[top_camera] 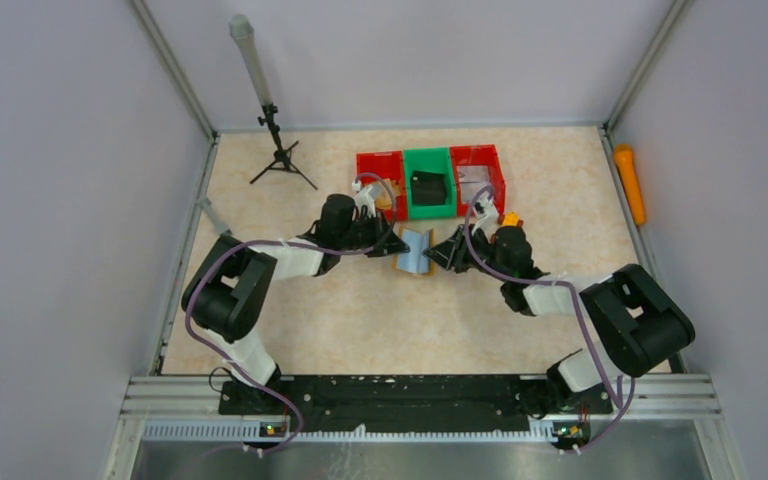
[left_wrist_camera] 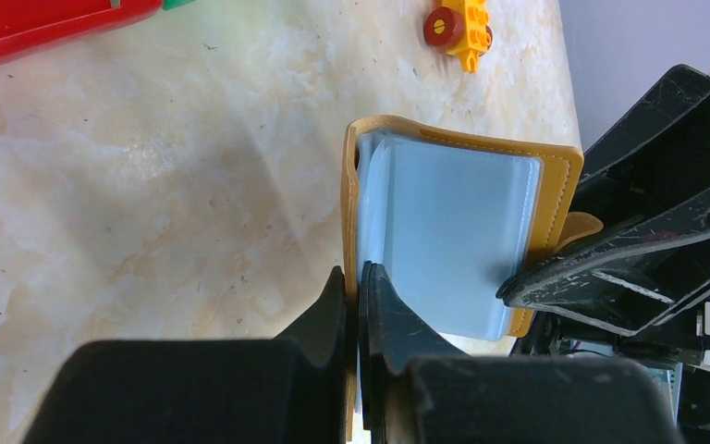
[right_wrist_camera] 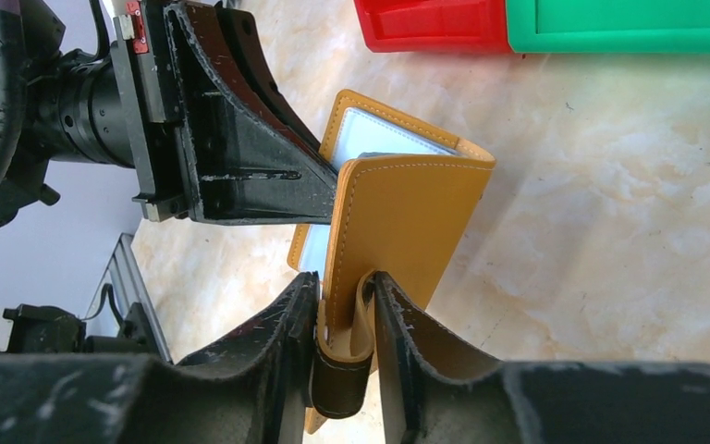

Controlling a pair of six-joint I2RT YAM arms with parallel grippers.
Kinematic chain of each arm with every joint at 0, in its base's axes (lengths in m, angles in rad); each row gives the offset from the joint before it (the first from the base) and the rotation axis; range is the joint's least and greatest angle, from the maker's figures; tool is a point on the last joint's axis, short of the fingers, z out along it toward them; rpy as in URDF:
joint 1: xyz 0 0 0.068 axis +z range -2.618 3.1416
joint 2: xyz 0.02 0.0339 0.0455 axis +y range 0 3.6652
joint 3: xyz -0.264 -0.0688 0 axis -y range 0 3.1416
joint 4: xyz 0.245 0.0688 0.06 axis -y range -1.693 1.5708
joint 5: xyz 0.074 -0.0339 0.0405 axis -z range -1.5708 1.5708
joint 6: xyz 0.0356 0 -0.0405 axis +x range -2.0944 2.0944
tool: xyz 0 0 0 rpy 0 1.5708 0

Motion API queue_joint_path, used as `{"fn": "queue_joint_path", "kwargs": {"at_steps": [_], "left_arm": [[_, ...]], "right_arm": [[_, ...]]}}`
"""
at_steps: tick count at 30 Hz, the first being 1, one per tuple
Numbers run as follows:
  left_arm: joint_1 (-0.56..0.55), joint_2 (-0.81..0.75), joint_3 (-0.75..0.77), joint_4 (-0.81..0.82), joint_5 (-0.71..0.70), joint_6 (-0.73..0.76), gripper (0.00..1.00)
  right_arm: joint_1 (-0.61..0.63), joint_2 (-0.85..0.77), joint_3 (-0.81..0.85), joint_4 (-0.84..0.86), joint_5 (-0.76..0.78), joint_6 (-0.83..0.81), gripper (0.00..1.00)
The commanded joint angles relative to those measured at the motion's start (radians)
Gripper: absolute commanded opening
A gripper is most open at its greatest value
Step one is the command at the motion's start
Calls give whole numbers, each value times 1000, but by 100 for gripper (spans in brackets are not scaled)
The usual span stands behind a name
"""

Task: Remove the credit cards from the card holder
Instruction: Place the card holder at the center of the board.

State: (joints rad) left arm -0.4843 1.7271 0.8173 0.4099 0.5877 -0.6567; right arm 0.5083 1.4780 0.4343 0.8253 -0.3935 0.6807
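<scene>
The card holder's side tab bulges in a loop between the fingers of my right gripper. I need to open that gripper and pinch the tab flat against the cover's edge (right_wrist_camera: 335, 254).
The mustard-brown card holder (top_camera: 414, 250) hangs open between my two grippers near the middle of the table, its pale grey-blue lining (left_wrist_camera: 453, 231) facing up. My left gripper (left_wrist_camera: 356, 273) is shut on the edge of one cover, coming in from the left (top_camera: 397, 243). My right gripper (right_wrist_camera: 347, 287) is shut on the other cover (right_wrist_camera: 397, 222), with the side tab folded into a loop between its fingers. In the left wrist view the right gripper's fingers (left_wrist_camera: 647, 250) sit at the holder's far edge. No credit cards show; the sleeves hide whatever they hold.
Behind the holder stand a red bin (top_camera: 380, 175), a green bin (top_camera: 429, 182) with a black object (top_camera: 428, 187) and another red bin (top_camera: 478, 170). A yellow toy block with red ends (left_wrist_camera: 458, 28) lies nearby. A tripod (top_camera: 280, 155) stands back left; an orange cylinder (top_camera: 628, 183) lies at the right wall.
</scene>
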Motion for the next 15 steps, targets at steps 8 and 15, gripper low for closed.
{"fn": "queue_joint_path", "kwargs": {"at_steps": [8, 15], "left_arm": [[2, 30, 17, 169, 122, -58, 0], [-16, 59, 41, 167, 153, -59, 0]], "right_arm": [[4, -8, 29, 106, -51, 14, 23], [4, 39, 43, 138, -97, 45, 21]]}}
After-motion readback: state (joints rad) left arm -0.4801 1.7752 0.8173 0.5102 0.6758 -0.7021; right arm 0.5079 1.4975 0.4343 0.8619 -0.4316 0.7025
